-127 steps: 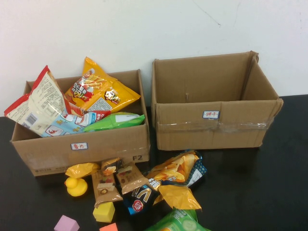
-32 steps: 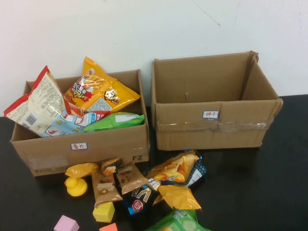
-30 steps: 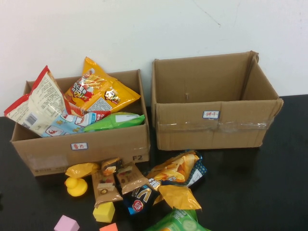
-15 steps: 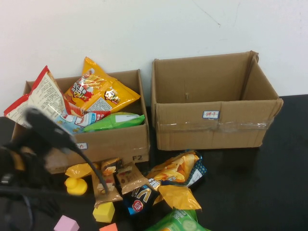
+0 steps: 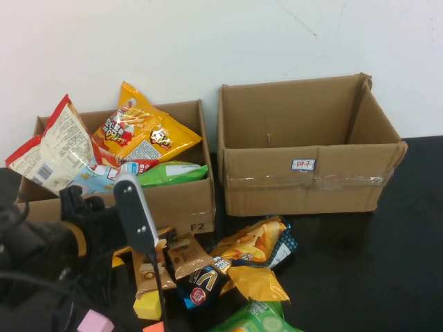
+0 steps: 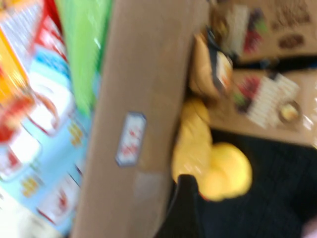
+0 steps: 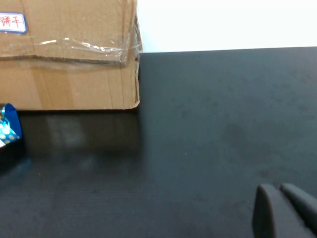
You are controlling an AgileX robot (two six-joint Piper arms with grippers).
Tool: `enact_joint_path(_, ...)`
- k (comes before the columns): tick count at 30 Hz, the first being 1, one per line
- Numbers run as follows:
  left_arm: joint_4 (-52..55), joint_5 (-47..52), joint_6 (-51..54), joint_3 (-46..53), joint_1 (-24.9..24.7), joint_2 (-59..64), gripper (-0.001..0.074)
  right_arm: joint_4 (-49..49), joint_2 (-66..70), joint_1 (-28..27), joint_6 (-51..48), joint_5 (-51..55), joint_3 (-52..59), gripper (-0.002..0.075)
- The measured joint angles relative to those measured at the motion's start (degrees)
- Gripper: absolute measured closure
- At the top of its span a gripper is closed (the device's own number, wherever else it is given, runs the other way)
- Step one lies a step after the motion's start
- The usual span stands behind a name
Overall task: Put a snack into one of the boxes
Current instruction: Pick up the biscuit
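Note:
I should close my left gripper on the body of the yellow snack pack (image 5: 123, 250) (image 6: 190, 143), between the yellow duck and the front side of the filled box.
A pile of snack packs (image 5: 242, 252) lies on the black table in front of two cardboard boxes. The left box (image 5: 176, 204) holds several chip bags (image 5: 138, 131). The right box (image 5: 304, 176) looks empty. My left gripper (image 5: 118, 256) hangs over the pile's left end by the left box's front wall. Its blurred wrist view shows that wall (image 6: 133, 124), a yellow duck (image 6: 223, 171) and brown snack packs (image 6: 262, 99). My right gripper (image 7: 283, 201) is shut and empty, low over bare table to the right of the right box (image 7: 69, 54). It is out of the high view.
A yellow cube (image 5: 147, 304), a pink block (image 5: 95, 321) and an orange block (image 5: 156, 326) lie at the front left. A green bag (image 5: 256, 318) lies at the front edge. A white wall stands behind the boxes. Bare table stretches to the right (image 5: 374, 277).
My left arm has come into view from the lower left and moved right, over the duck and the left end of the snack pile. The snacks and boxes have not moved.

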Motion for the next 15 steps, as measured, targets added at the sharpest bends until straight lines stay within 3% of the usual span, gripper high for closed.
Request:
enact_joint_path(5, 1.5, -14.1, 1.0, 6.1, 2.5, 0.1, 0.0187, 0.0, 0.0, 0.0, 0.0, 0.0, 0.0, 0.0727)
enact_joint_path(15, 3.1, -24.9, 2.1, 7.2, 7.1, 10.0, 0.0191, 0.1, 0.0, 0.0, 0.0, 0.0, 0.0, 0.0727)
